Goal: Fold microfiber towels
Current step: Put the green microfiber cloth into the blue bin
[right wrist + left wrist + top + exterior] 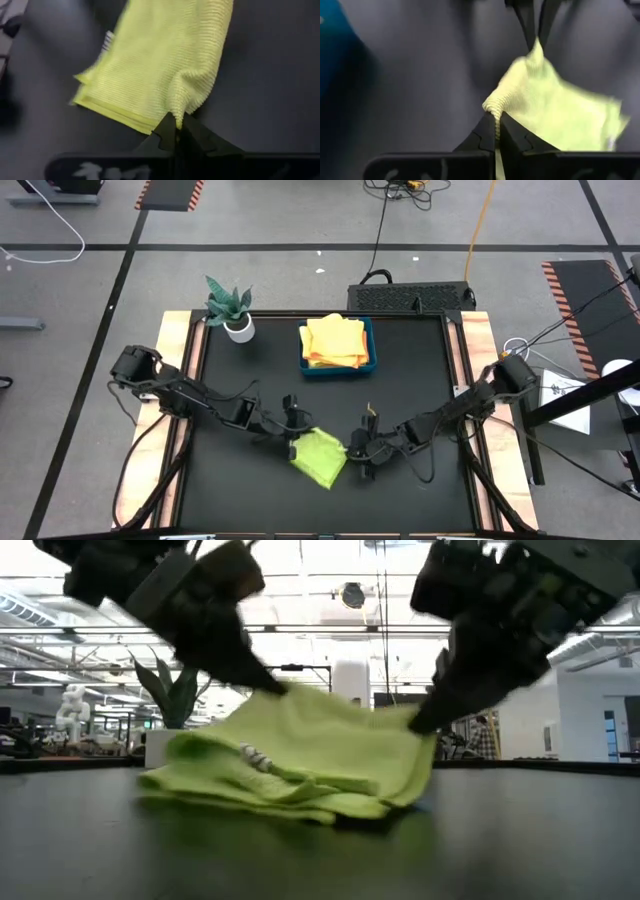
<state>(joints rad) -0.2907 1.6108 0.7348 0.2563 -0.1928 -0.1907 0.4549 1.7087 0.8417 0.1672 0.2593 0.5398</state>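
The lime green towel in my left gripper needs to go down on the yellow and orange towels in the blue tray [336, 342], where I need to let it go.
A lime green microfiber towel [319, 458] hangs bunched near the table's front middle. Its lower folds [270, 795] hang just above the black tabletop and its upper part is raised at two points. My left gripper [292, 442] is shut on the towel's left side. My right gripper [351, 450] is shut on its right side. A small white tag [255, 755] shows on the cloth. More towels, yellow and orange [335, 340], lie stacked in a blue tray [371, 345] at the far middle. My left gripper pinches a puckered bit of the towel's left edge [493, 106] between its two fingers, slanting down from the table's left. The cloth there is lifted off the table. One layer or several, I cannot tell. My right gripper pinches a puckered corner at the towel's right side [181, 107] between its two fingers, slanting down from the table's right. That corner is raised [412, 722] and the cloth hangs from it to the folds, clear of the table.
A potted plant [232, 310] stands at the far left of the table. Wooden strips [170, 380] border the black mat on both sides. Bare mat lies between the lime towel and the tray.
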